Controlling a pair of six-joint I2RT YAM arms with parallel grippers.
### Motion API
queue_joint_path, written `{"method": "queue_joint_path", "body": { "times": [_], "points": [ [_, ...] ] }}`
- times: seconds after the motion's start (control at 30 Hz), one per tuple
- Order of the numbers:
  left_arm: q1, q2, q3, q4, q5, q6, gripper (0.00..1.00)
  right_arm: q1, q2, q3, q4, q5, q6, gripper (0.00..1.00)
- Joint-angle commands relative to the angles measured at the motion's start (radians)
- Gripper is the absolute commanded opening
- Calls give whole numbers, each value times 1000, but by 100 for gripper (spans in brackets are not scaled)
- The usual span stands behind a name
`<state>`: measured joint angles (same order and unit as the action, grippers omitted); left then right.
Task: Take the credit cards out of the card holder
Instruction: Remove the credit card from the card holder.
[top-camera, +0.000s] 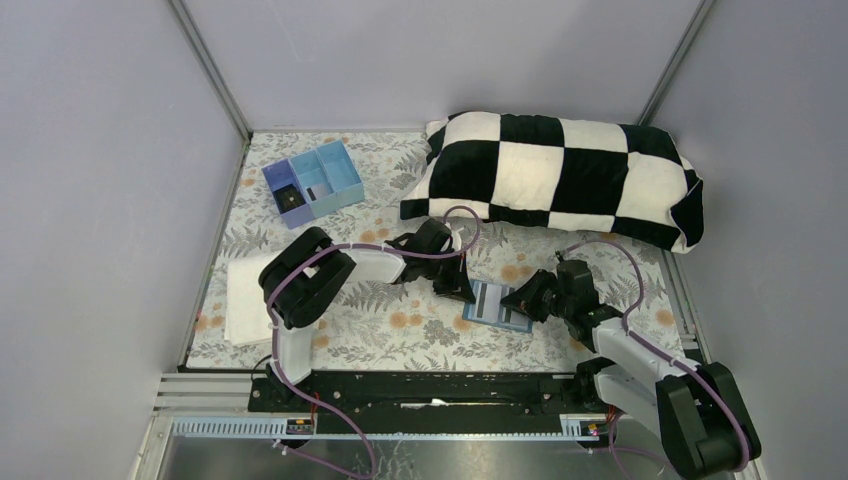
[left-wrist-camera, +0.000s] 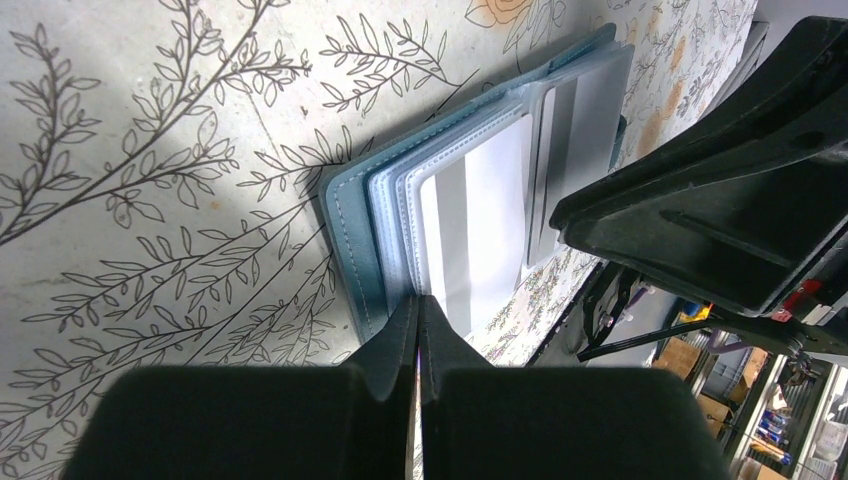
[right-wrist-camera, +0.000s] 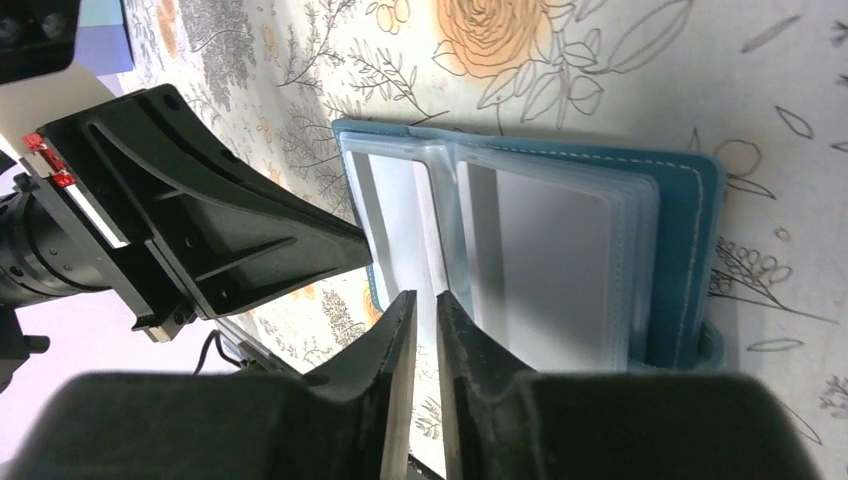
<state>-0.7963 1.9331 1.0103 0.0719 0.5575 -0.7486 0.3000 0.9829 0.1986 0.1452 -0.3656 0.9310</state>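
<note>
The credit card shows only a narrow part out of its sleeve, so next my right gripper pinches that part's near end (right-wrist-camera: 438, 276) and pulls the card across the card holder's fold.
The light-blue card holder (top-camera: 497, 305) lies open on the floral cloth between my two grippers. Its clear sleeves (right-wrist-camera: 560, 250) fan out, and pale credit cards (left-wrist-camera: 490, 220) show through them. My left gripper (top-camera: 458, 288) is shut, its tips (left-wrist-camera: 418, 300) resting at the holder's left edge over a sleeve (left-wrist-camera: 470, 200). Whether the tips pinch anything is hidden. From the right, my right gripper (top-camera: 522, 300) reaches in with its jaws a narrow gap apart (right-wrist-camera: 425, 297) at the holder's near edge. A white card's edge and the cloth show through that gap.
A black-and-white checkered pillow (top-camera: 560, 175) lies across the back right. A blue-and-purple compartment tray (top-camera: 312, 182) sits at the back left, and a folded white cloth (top-camera: 245, 295) lies by the left wall. Grey walls close in on three sides.
</note>
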Motion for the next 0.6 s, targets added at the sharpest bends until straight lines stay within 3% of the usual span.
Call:
{"method": "queue_joint_path", "body": {
  "times": [0.0, 0.57],
  "points": [
    [6, 12, -17, -88, -41, 49, 0, 1, 36, 15, 78, -42, -19, 23],
    [-4, 43, 13, -84, -3, 54, 0, 0, 177, 26, 177, -107, -44, 22]
  ]
}}
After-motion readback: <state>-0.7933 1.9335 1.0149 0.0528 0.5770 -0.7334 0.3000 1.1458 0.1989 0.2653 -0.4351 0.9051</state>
